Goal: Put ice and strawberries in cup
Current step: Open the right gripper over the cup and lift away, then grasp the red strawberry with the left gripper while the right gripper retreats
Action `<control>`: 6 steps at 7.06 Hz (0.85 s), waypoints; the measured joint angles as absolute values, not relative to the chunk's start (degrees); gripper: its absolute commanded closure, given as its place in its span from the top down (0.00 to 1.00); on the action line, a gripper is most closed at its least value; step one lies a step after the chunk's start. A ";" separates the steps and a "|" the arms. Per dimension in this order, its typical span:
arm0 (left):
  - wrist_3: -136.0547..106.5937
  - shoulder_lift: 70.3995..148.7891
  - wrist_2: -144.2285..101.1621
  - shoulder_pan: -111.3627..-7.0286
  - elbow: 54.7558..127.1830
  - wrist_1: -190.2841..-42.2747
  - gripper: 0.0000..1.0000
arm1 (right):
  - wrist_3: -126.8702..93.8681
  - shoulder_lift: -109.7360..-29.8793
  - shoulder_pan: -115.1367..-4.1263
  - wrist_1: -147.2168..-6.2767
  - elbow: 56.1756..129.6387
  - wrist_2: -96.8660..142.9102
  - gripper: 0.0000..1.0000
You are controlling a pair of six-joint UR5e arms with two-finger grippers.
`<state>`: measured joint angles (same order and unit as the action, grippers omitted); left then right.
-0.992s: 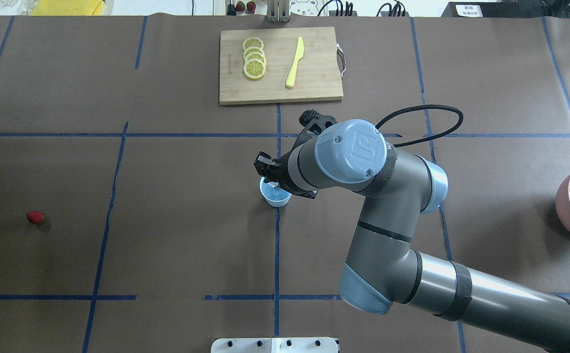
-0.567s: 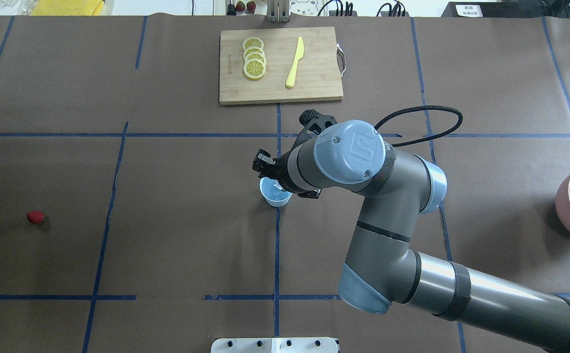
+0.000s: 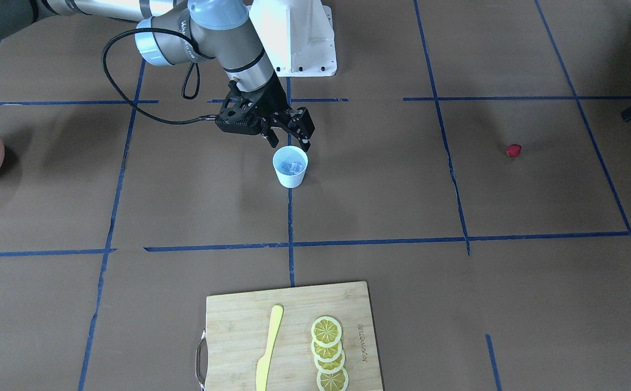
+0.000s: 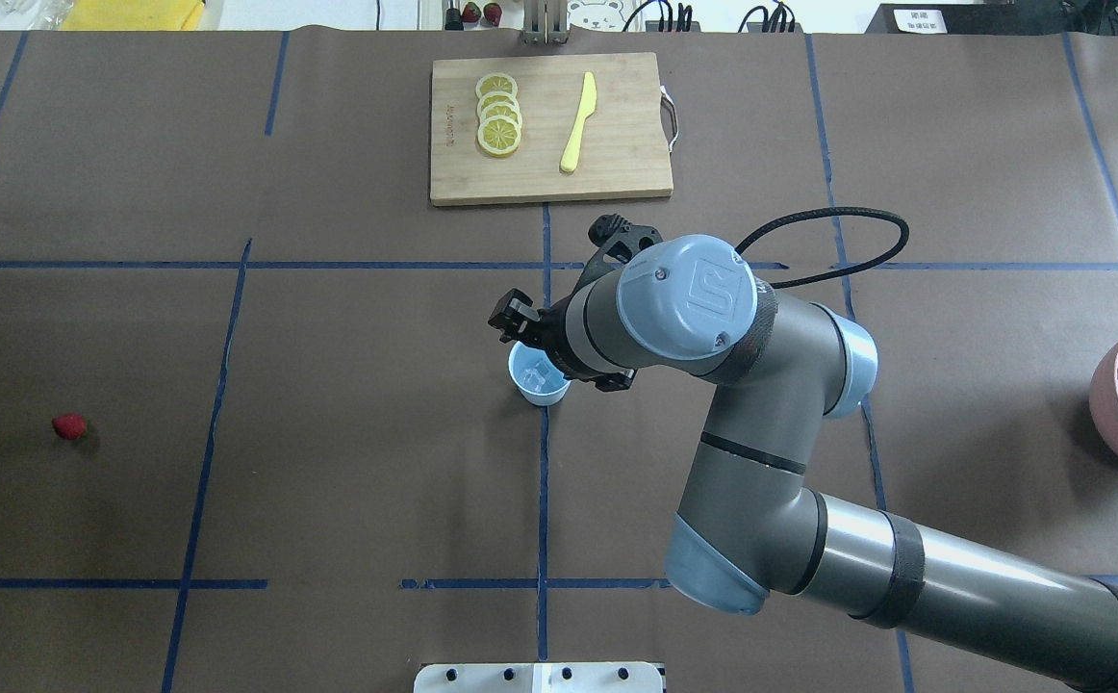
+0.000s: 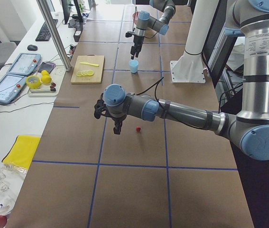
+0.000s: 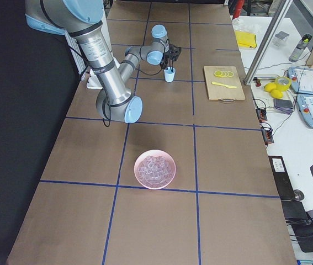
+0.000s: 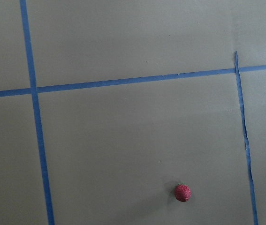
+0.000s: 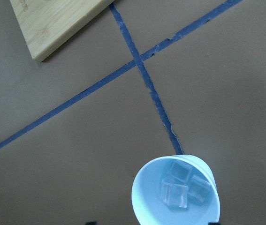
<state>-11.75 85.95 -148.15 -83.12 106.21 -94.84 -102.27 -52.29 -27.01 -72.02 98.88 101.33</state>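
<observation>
The robot's left gripper needs to next move down to the small red strawberry point(image 3: 513, 150) point(image 7: 182, 192) and close there, because the pale-blue cup already has ice.
The pale-blue cup point(image 3: 290, 165) point(image 4: 535, 383) stands at the table's centre on a blue tape line. Clear ice cubes point(image 8: 176, 193) lie in its bottom. My right gripper point(image 3: 288, 142) point(image 4: 557, 352) hangs open just above the cup's rim, with nothing between its fingers. One small red strawberry point(image 4: 69, 425) point(image 3: 513, 150) point(image 7: 182, 192) lies alone on the table's far left side. My left gripper point(image 5: 117, 129) hovers above the table near the strawberry, and I cannot tell whether it is open or shut.
A pink bowl point(image 4: 1112, 385) point(image 6: 139, 174) full of ice sits at the table's right end. A wooden cutting board point(image 4: 617, 164) at the far middle carries lemon slices point(image 4: 498, 115) and a yellow knife point(image 4: 578, 123). A black cable point(image 4: 838, 217) loops off the right wrist.
The right gripper's jaws have spread wider over the cup, the far finger shifting left. The ice cubes now lie in the cup's bottom. The strawberry has not moved.
</observation>
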 measured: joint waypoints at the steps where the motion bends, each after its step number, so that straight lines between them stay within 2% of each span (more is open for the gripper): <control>1: -12.46 85.75 -148.00 -82.37 106.06 -95.60 1.00 | -102.24 -52.53 -28.03 -72.21 100.01 101.71 0.90; 2: -12.89 85.66 -147.24 -80.82 105.78 -95.86 1.00 | -102.20 -53.79 -30.96 -72.89 102.45 104.17 0.99; 4: -17.33 85.65 -140.91 -74.39 105.56 -97.14 0.99 | -100.86 -59.75 -43.43 -74.96 108.33 117.83 0.99; 6: -28.19 85.61 -133.59 -64.62 104.84 -102.14 0.99 | -93.04 -69.12 -55.39 -75.56 112.51 129.89 0.99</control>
<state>-28.19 85.61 -133.59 -64.62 104.84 -102.14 -93.04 -69.12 -55.39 -75.56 112.51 129.89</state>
